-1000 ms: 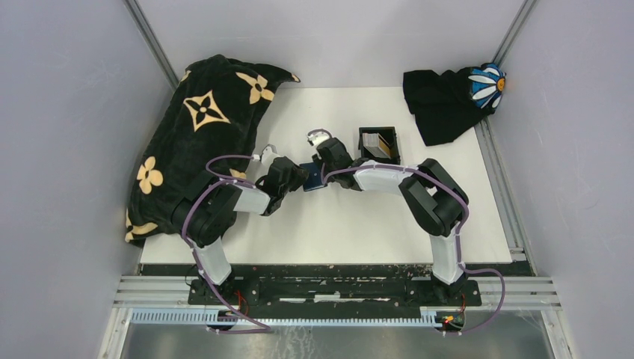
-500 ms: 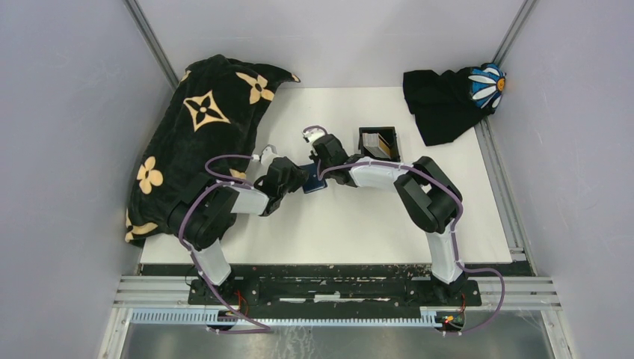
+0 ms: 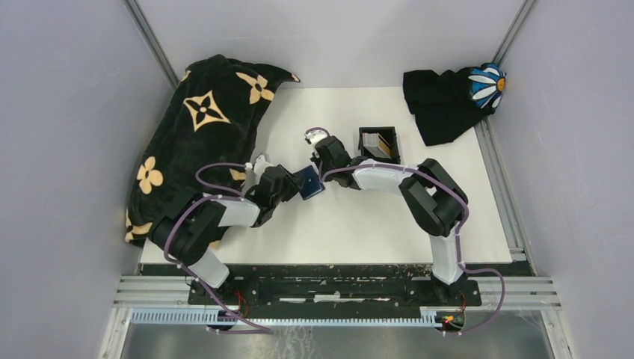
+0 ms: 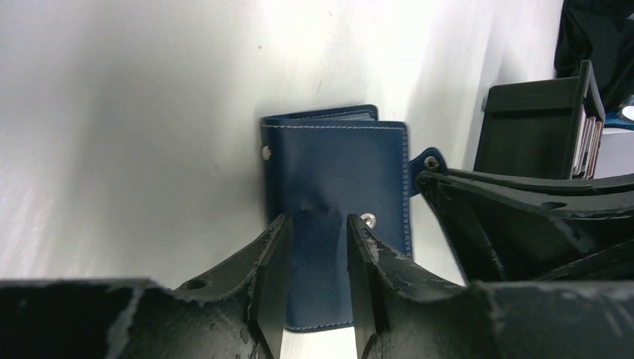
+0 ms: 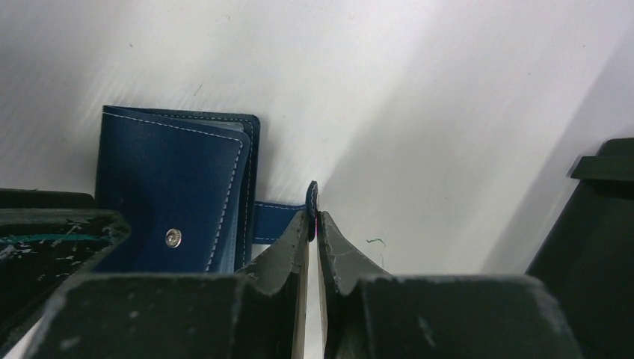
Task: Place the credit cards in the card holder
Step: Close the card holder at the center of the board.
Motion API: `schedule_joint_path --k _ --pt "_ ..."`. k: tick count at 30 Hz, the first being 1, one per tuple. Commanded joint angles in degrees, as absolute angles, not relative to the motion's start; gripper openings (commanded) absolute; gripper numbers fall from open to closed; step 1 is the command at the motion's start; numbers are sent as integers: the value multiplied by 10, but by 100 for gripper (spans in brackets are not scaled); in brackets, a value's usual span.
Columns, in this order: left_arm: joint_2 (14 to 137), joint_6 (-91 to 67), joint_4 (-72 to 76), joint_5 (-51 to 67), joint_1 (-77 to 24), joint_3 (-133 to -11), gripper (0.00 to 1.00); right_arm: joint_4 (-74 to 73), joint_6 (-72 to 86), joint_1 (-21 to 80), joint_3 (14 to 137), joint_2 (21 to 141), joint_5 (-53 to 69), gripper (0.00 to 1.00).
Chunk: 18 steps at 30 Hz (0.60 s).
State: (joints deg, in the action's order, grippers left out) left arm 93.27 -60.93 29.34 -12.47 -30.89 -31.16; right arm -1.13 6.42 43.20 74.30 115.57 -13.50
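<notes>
The tip of the snap tab is all my right gripper pinches, so next I open, back off and take the tab closer to the wallet's edge [image 5: 265, 223].
The card holder, a navy wallet [image 3: 308, 182], lies folded on the white table between both grippers. It also shows in the left wrist view [image 4: 336, 161] and the right wrist view [image 5: 172, 191]. My right gripper [image 3: 323, 163] [image 5: 312, 221] is shut on the wallet's snap tab [image 5: 280, 222], which sticks out from its side. My left gripper [image 3: 290, 184] [image 4: 319, 224] is open by a narrow gap, and its fingers hover over the wallet's near part. The credit cards [image 3: 383, 144] [image 4: 587, 146] stand on edge in a black tray [image 3: 389, 134] behind the right gripper.
A black cloth with tan flowers [image 3: 194, 142] is heaped along the table's left side, close to my left arm. A black cloth with a daisy print [image 3: 448, 101] lies at the back right corner. The black tray [image 5: 598, 224] stands right of my right gripper.
My left arm has swung its elbow left and nearer, and its gripper has drawn back slightly over the wallet. The wallet has turned a little. My right gripper still holds the tab.
</notes>
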Motion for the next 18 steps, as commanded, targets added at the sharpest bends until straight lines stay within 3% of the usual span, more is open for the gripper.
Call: schedule_joint_path --k 1,18 --pt "901 -580 280 -144 -309 -273 42 8 75 431 735 1107 -128 12" --pt "899 -574 314 -134 -318 -259 44 -14 80 460 725 1094 -123 18"
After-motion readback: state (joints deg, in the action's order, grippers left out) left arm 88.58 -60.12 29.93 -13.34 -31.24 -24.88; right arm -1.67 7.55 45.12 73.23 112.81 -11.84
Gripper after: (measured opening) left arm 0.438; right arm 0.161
